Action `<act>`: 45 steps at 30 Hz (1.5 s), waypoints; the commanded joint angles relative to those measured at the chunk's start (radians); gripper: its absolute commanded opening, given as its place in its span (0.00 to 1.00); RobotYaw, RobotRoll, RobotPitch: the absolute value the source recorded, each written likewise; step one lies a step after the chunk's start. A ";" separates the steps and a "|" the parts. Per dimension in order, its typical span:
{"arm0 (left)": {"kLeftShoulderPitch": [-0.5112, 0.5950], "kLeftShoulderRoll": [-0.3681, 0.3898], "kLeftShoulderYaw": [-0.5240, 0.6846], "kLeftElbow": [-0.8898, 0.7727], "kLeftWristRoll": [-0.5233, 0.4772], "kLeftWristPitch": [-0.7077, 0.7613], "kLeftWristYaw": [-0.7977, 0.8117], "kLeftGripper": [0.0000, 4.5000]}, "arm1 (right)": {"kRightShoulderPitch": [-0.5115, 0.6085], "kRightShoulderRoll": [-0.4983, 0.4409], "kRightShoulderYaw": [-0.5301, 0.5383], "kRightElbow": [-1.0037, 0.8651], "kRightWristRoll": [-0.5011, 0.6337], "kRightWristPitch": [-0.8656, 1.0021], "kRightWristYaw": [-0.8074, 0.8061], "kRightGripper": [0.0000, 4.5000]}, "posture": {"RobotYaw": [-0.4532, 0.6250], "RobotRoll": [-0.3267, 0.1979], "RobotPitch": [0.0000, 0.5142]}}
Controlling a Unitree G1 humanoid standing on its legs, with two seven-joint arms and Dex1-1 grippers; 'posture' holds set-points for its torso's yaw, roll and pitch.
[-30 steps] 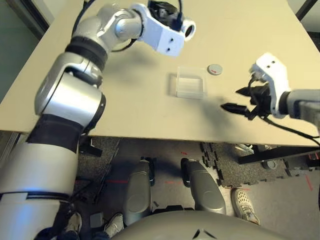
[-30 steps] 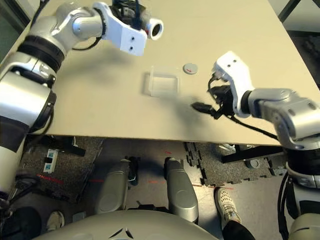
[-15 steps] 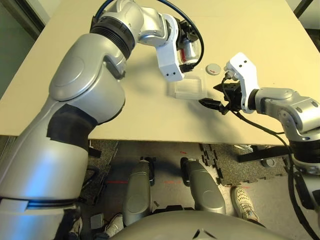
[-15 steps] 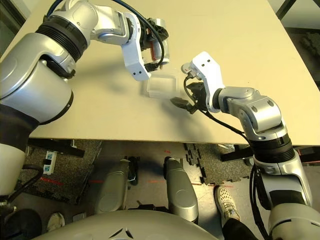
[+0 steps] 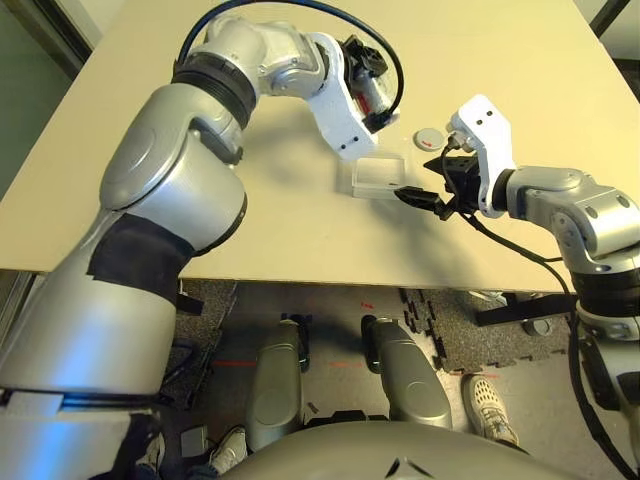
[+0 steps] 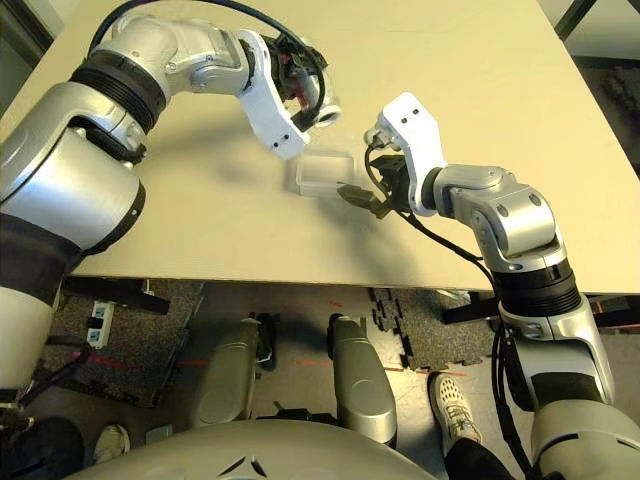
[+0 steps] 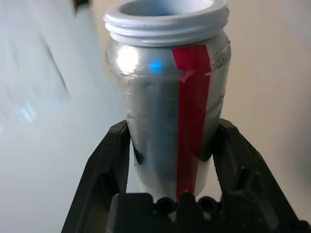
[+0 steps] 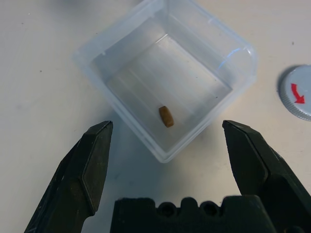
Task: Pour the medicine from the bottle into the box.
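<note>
I will let go of the bottle with my left gripper on the table [image 5: 299, 134] beside the box, across from the grey cap.
My left gripper [image 7: 172, 127] is shut on the bottle [image 7: 167, 111], a silver cylinder with a red stripe and an open grey mouth. The bottle [image 5: 374, 95] hangs tilted just beyond the far edge of the box [image 5: 378, 178], its mouth turned toward the box. The clear square box [image 8: 146, 63] rests on the table and holds one small brown pill [image 8: 166, 116]. My right gripper [image 5: 420, 185] is open at the box's near right corner, one finger on each side of that corner and neither touching it.
The round grey cap [image 5: 430, 137] with a red mark lies on the table just right of the box, behind my right gripper. The tan table [image 5: 250, 220] spreads wide on every side, with its front edge close below the box.
My left arm swung the bottle in from the far left and tipped it at the box. My right gripper slid left up to the box's corner, staying open.
</note>
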 commanded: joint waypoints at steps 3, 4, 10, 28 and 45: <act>0.080 -0.014 0.397 -0.008 -0.416 0.297 -0.194 0.60 | 0.006 -0.030 -0.015 -0.030 0.034 0.004 0.054 1.00 | 0.39 0.62 0.32; 0.092 -0.016 0.458 -0.013 -0.473 0.349 -0.202 0.60 | 0.006 -0.035 -0.022 -0.034 0.043 0.001 0.068 1.00 | 0.40 0.62 0.32; 0.198 -0.031 0.693 -0.079 -0.692 0.500 -0.142 0.60 | -0.028 -0.061 -0.105 -0.025 0.120 0.003 0.129 1.00 | 0.42 0.62 0.32; 0.515 -0.103 0.732 -0.193 -0.765 0.615 0.019 0.60 | -0.148 0.164 -0.174 0.106 0.113 -0.178 -0.011 1.00 | 0.40 0.62 0.35; 0.541 -0.105 0.700 -0.189 -0.757 0.558 0.009 0.60 | -0.135 0.159 -0.180 0.106 0.106 -0.200 -0.023 1.00 | 0.38 0.62 0.34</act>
